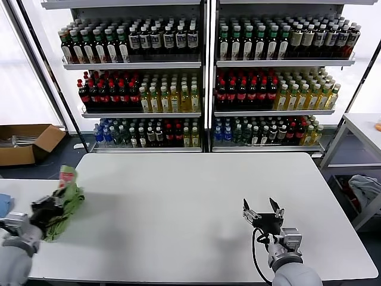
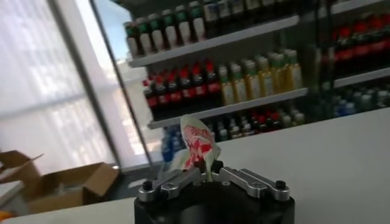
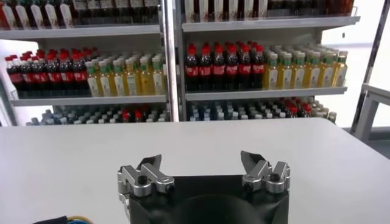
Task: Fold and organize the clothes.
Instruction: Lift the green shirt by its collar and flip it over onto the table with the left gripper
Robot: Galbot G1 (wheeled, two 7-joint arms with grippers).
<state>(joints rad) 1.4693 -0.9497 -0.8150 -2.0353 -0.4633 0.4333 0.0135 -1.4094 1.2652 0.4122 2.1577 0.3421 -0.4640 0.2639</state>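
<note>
The left gripper will release the light green polo shirt, now bunched at the table's left edge, on the bare white table (image 1: pixel 146 218) between it and the right gripper.
A light green polo shirt (image 1: pixel 66 199) hangs bunched at the far left edge of the white table (image 1: pixel 190 202), its red-and-white print (image 1: pixel 67 175) turned upward. My left gripper (image 1: pixel 52 202) is shut on its fabric. In the left wrist view the printed fabric (image 2: pixel 198 146) sticks up from between the closed fingers of that gripper (image 2: pixel 206 171). My right gripper (image 1: pixel 262 211) stands open over the table's front right, with nothing between its fingers; the right wrist view shows it (image 3: pixel 204 163) wide apart above bare tabletop.
Shelves of bottles (image 1: pixel 202 77) stand behind the table. A cardboard box (image 1: pixel 27 143) lies on the floor at the back left. A side table (image 1: pixel 363 128) and a grey-white fabric heap (image 1: pixel 364 189) are at the right. A small blue cloth (image 1: pixel 5 204) shows at the left edge.
</note>
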